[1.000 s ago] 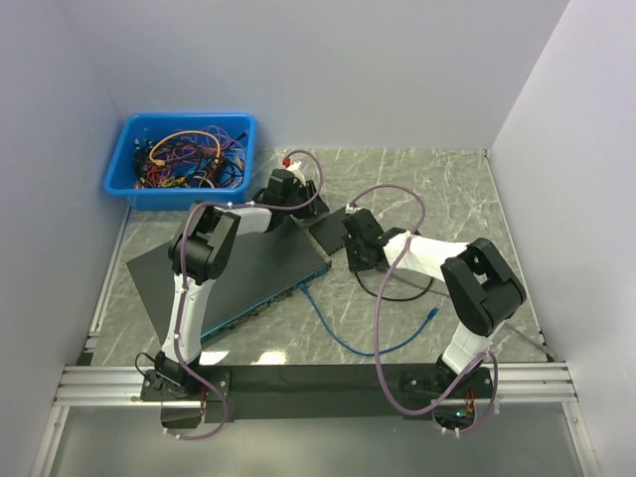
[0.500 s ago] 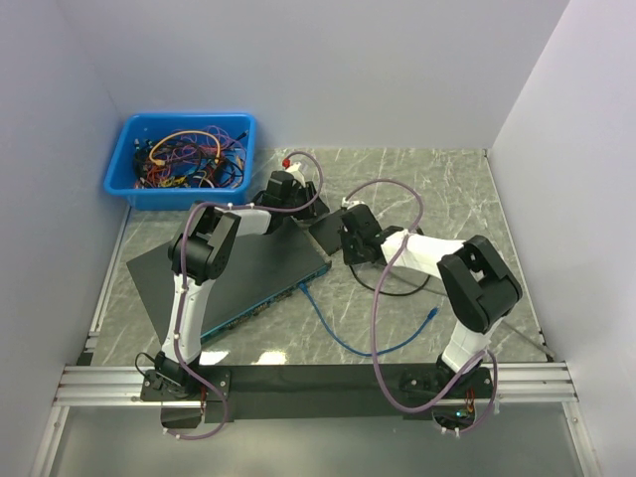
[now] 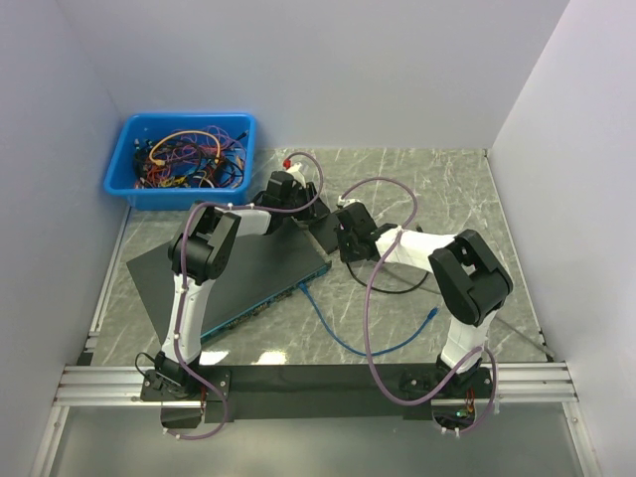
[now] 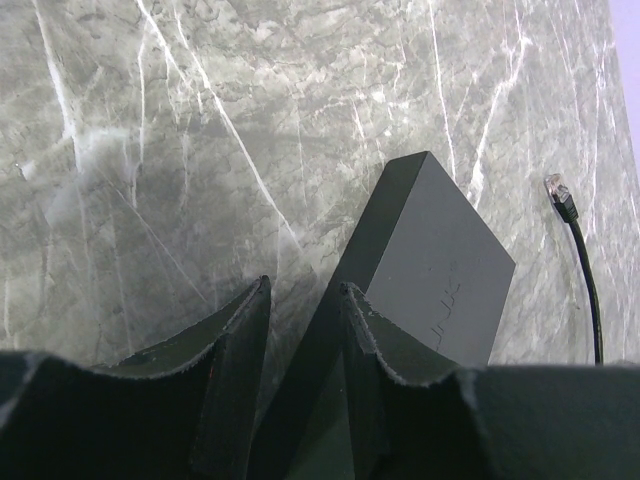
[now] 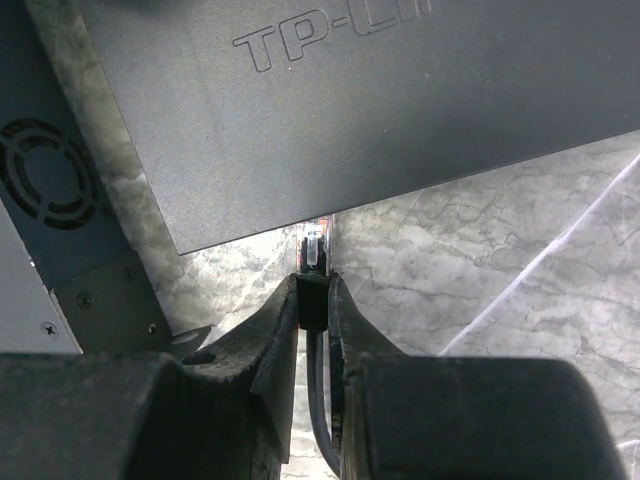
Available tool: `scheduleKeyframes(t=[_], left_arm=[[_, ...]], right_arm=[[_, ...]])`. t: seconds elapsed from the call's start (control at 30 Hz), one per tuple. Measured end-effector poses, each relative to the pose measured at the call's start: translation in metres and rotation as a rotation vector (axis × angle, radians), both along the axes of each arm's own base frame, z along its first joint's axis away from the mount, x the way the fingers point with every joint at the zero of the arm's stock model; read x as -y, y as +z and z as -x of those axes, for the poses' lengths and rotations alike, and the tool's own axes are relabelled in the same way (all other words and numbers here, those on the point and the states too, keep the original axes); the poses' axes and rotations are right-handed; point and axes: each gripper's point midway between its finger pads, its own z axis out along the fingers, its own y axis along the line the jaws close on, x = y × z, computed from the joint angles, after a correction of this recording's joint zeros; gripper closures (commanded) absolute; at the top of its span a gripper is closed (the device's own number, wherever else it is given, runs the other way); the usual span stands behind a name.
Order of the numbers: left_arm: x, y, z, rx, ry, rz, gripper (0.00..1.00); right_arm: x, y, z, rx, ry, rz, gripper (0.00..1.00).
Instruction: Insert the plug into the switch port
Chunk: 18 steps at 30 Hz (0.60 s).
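My right gripper is going to let go of the black plug in the port at the small black switch's lower edge [image 3: 348, 249] [image 5: 314, 226].
The small black TP-Link switch [image 3: 324, 231] lies at the table's middle, beside the corner of a large blue switch. In the left wrist view my left gripper [image 4: 305, 290] straddles the dark side edge of the small switch [image 4: 440, 250], part open and not shut on it. My right gripper [image 5: 313, 280] is shut on a black plug [image 5: 313, 300]. The plug's clear tip points at the lower edge of the small switch [image 5: 400, 110] and sits just short of it. The port itself is hidden. In the top view the right gripper [image 3: 340, 237] is right next to the switch, and the left gripper [image 3: 303, 207] is on its far side.
A large blue switch [image 3: 260, 278] lies on the marble tabletop [image 3: 154, 273], with a blue cable [image 3: 348, 333] running from its front. A blue bin [image 3: 134, 149] of tangled cables stands at the back left. A loose black plug [image 4: 556, 188] lies on the marble.
My right gripper has moved left with the plug, closer to the small switch. The left arm has not moved.
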Motion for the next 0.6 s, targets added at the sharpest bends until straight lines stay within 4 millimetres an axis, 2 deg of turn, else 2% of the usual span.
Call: scheduleKeyframes(t=[0.6], left_arm=[[-0.0001,-0.0001,0.0,0.0,0.0,-0.001,0.59]], right_arm=[[0.0015,0.0006,-0.0016,0.009,-0.012,0.007,1.0]])
